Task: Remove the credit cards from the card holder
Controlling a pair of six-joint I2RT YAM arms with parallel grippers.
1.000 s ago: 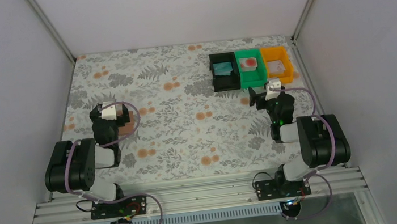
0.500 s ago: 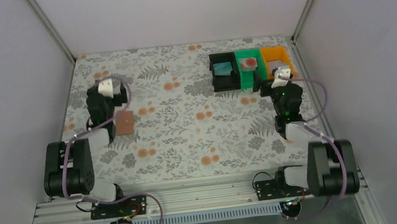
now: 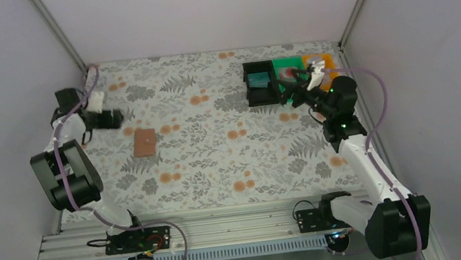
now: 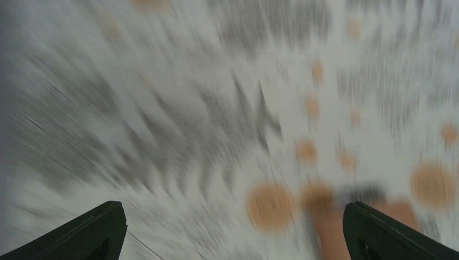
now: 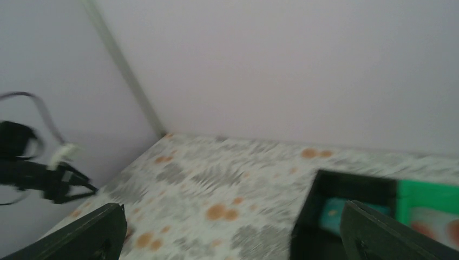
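My left gripper will close on the middle of the card holder's folded edge (image 3: 135, 143), across from its snap.
The card holder (image 3: 144, 142) lies shut on the flowered table, salmon-tan side up, left of centre. My left gripper (image 3: 117, 117) hovers behind and to the left of it, open and empty; in the blurred left wrist view (image 4: 233, 233) a salmon smear (image 4: 330, 233) shows near the right finger. A teal credit card (image 3: 260, 81) lies in the black bin, and a white one with a red mark (image 3: 287, 72) in the green bin. My right gripper (image 3: 291, 93) stands open and empty, raised in front of those bins; its wrist view (image 5: 233, 233) shows the teal card (image 5: 338, 214).
The black bin (image 3: 261, 93), green bin (image 3: 294, 87) and orange bin (image 3: 327, 61) stand in a row at the back right, the orange one partly behind my right arm. White walls close in the table on three sides.
Both arms have unfolded. The left gripper swung back and left, away from the card holder. The right arm stretched up toward the bins and turned its gripper leftward. Both stayed open.
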